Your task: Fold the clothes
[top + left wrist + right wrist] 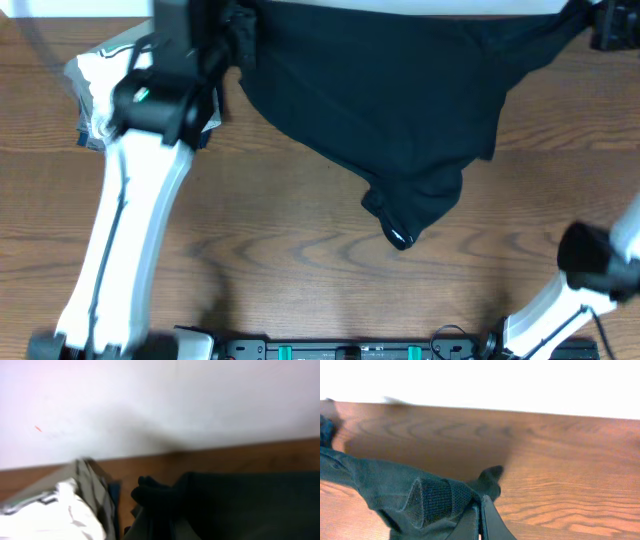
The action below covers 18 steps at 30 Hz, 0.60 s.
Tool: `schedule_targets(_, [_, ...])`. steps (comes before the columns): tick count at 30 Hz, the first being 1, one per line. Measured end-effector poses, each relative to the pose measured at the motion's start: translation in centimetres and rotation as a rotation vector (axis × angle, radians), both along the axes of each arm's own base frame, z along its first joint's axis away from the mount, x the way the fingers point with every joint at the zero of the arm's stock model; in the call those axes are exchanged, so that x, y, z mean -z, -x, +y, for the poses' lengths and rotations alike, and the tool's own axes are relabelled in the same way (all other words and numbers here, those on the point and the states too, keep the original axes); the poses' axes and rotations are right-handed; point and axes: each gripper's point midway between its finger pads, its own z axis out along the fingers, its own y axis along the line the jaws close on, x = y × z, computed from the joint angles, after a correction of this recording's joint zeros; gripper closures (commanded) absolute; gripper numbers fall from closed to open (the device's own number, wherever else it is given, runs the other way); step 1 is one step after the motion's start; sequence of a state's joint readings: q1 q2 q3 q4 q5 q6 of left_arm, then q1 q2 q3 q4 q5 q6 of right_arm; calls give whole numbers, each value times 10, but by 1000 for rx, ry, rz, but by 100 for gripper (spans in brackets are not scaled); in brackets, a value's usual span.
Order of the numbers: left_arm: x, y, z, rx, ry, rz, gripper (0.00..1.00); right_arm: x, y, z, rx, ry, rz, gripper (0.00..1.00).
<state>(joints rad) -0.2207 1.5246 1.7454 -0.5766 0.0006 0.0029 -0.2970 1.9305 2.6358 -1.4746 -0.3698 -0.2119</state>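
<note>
The garment's top edge will leave my right gripper on the wood just inside the table's far edge (pixel 487 41). That edge is now stretched in the air between my two grippers and still needs to go outward and down.
The clothes (pixel 400 90), a large black garment, are stretched between my two grippers along the far edge of the table. The lower part sags to a point with a small white label (pixel 401 238) resting on the wood. My left gripper (pixel 228 30) is bunched into the garment's left corner; in the left wrist view the black fabric (pixel 225 505) covers the fingers. My right gripper (pixel 480 512) is shut on the garment's mesh-lined edge (pixel 435 500) and also shows in the overhead view (pixel 605 25) at the far right.
A stack of folded white, khaki and grey garments (pixel 100 85) lies at the far left, just beside my left arm (pixel 130 220); it also shows in the left wrist view (pixel 55 510). Brown wooden table (pixel 250 240). A black rail (pixel 350 350) runs along the front edge.
</note>
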Motion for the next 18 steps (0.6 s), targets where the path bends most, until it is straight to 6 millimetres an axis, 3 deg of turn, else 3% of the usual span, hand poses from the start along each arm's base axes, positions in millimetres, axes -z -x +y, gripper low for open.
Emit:
schedule_targets(4, [-46,42,10,-1,20,-88,94,-63,60,17,5,45,-144,99])
schedule_targets(7, [-61,66,15,-1,25,-113,94,-92,103,27,28,73,-214,99])
schedule_targets(13, [-78,100,21,3,32,-140,94,-125,165,34,103,122,-311,99])
schedule_targets(18, [-96,125,16,34,47,-192,94,-147,198,33,163,164,-403,99])
